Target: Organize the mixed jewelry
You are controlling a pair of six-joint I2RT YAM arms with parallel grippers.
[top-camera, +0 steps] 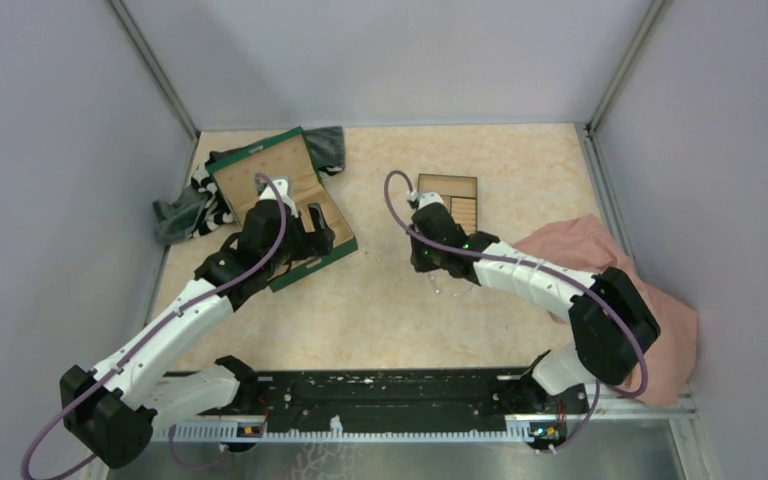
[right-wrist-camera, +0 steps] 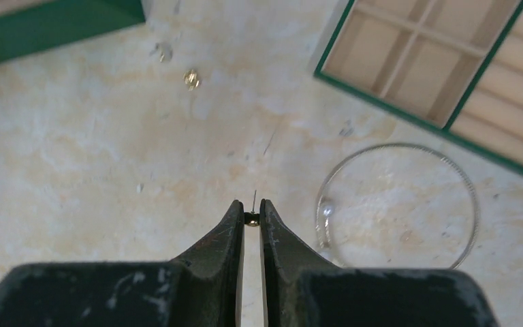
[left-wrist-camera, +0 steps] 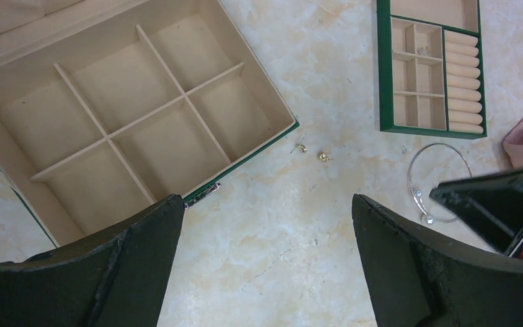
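Observation:
Next, my right gripper sets the tiny gold stud earring down in the small tray's front compartment (top-camera: pixel 421 240) (right-wrist-camera: pixel 359 67), towards the large green box.
My right gripper (right-wrist-camera: pixel 250 216) is shut on a tiny gold stud earring (right-wrist-camera: pixel 250 219), whose pin sticks out past the tips, just above the table. The thin silvery wire hoop (right-wrist-camera: pixel 474 204) lies flat on the table just right of it, and also shows in the left wrist view (left-wrist-camera: pixel 412 174). Two more gold specks (right-wrist-camera: pixel 191 78) lie loose near the large green box; they also show in the left wrist view (left-wrist-camera: pixel 323 157). My left gripper (left-wrist-camera: pixel 265 225) is open and empty, over bare table beside that box's corner. In the top view the left gripper (top-camera: pixel 318 232) and right gripper (top-camera: pixel 426 266) are apart.
The large green box with tan compartments (top-camera: pixel 260 165) stands open at the back left. A small compartment tray (top-camera: pixel 447 182) sits at the back centre. A pink cloth (top-camera: pixel 650 290) lies at the right, and dark cloths (top-camera: pixel 185 210) lie behind the box. Grey walls enclose the table.

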